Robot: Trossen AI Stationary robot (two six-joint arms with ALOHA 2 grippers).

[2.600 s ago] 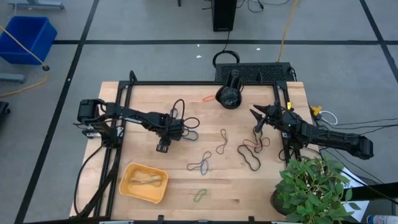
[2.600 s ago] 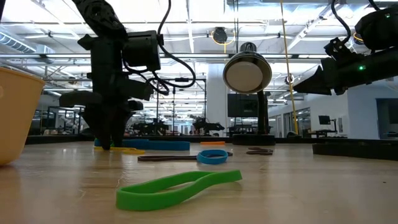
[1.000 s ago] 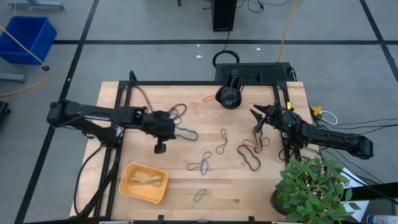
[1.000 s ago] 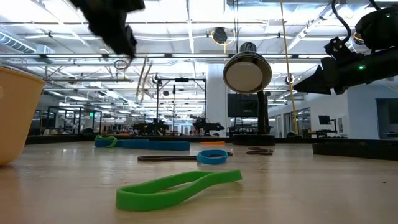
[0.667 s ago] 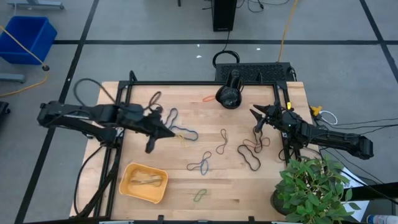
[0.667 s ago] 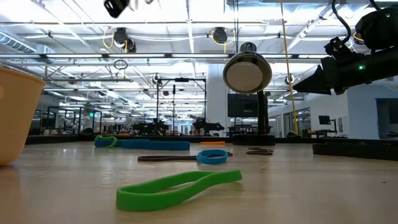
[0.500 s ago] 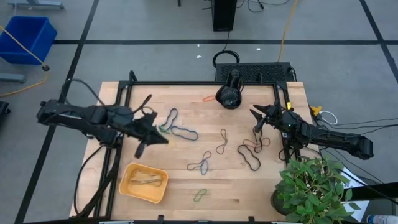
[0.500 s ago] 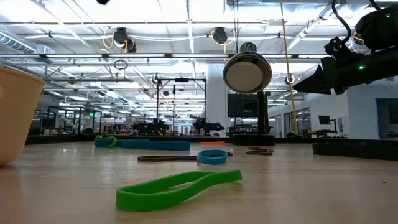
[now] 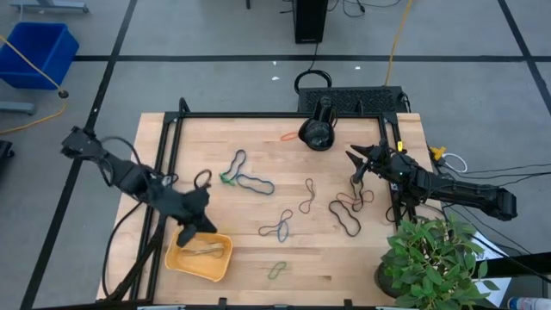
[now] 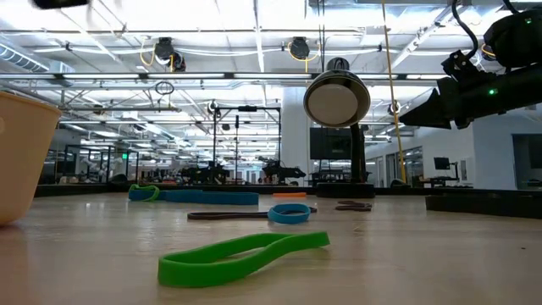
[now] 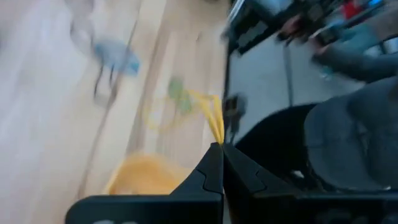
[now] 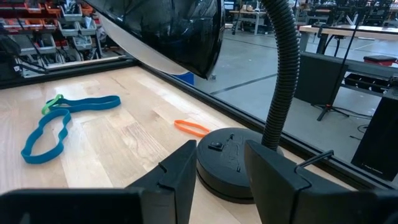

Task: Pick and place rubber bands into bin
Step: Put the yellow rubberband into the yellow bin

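Next, my left gripper lets go of the yellow rubber band on top of the pale rubber bands inside the orange-yellow bin [image 9: 210, 251].
My left gripper [image 9: 207, 230] hangs shut over the far edge of the orange-yellow bin [image 9: 176, 251], which stands near the table's front left and holds a few bands. A thin yellow rubber band [image 11: 214, 121] sticks out of its fingertips in the blurred left wrist view. Several other rubber bands lie flat on the table: a blue and green one [image 9: 247, 182], dark ones [image 9: 277, 228], [image 9: 348, 213] and a green one [image 9: 276, 271]. My right gripper [image 9: 354, 165] waits open at the table's right, holding nothing. My left gripper pinches the yellow rubber band's strands [image 11: 217, 138] between its two shut fingertips. The band stretches away from the tips, lifted clear of the table. Blur hides how many strands are caught.
A black desk lamp [image 9: 317, 129] stands at the table's far middle, right in front of my right gripper [image 12: 219, 149]. A potted plant [image 9: 435, 258] fills the near right corner. A black frame runs along the table's left and far edges.
My left gripper has risen out of the low view's top and swung from the bands at the table's middle left toward the near edge, ending over the bin. It has stayed shut. The arm has turned from lying across the table to slanting toward the bin.
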